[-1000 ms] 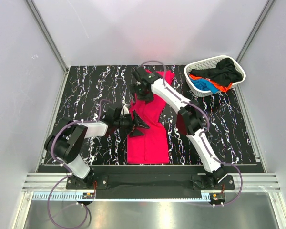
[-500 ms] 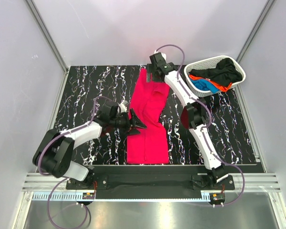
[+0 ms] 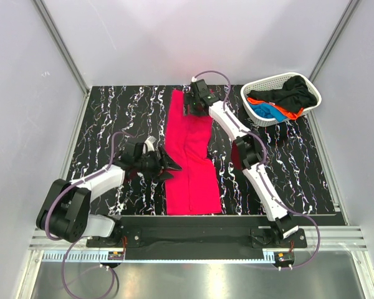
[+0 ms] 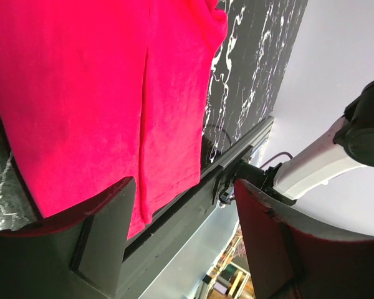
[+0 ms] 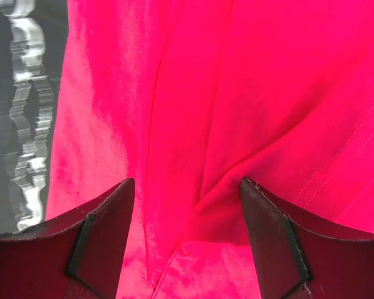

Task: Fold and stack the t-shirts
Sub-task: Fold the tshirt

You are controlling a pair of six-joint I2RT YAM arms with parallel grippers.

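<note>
Next, the left gripper should grip the pinkish-red t-shirt's near-end corner (image 3: pixel 169 212) on its own side, ready to fold that end over.
A large pinkish-red t-shirt (image 3: pixel 192 168) lies as a long narrow strip down the middle of the black marbled table (image 3: pixel 112 118). My right gripper (image 3: pixel 191 104) hovers over the shirt's far end. Its jaws stand open over wrinkled red cloth (image 5: pixel 193 93), gripping nothing (image 5: pixel 187 187). My left gripper (image 3: pixel 169 167) sits at the strip's left edge, about halfway along. It is open too and holds nothing (image 4: pixel 184 187); the red shirt (image 4: pixel 93 87) lies beside its left finger. More t-shirts, black (image 3: pixel 293 92), blue (image 3: pixel 262 112) and orange (image 3: pixel 288 115), sit in the basket.
The white lattice basket (image 3: pixel 262 81) stands at the table's far right corner. A black rail (image 3: pixel 193 221) runs along the near edge between the arm bases. Grey walls close in the left, right and back.
The right gripper moved a little toward the table's far edge and came down lower over the shirt's top, which now lies narrower and further left. The left gripper drew back slightly to the left.
</note>
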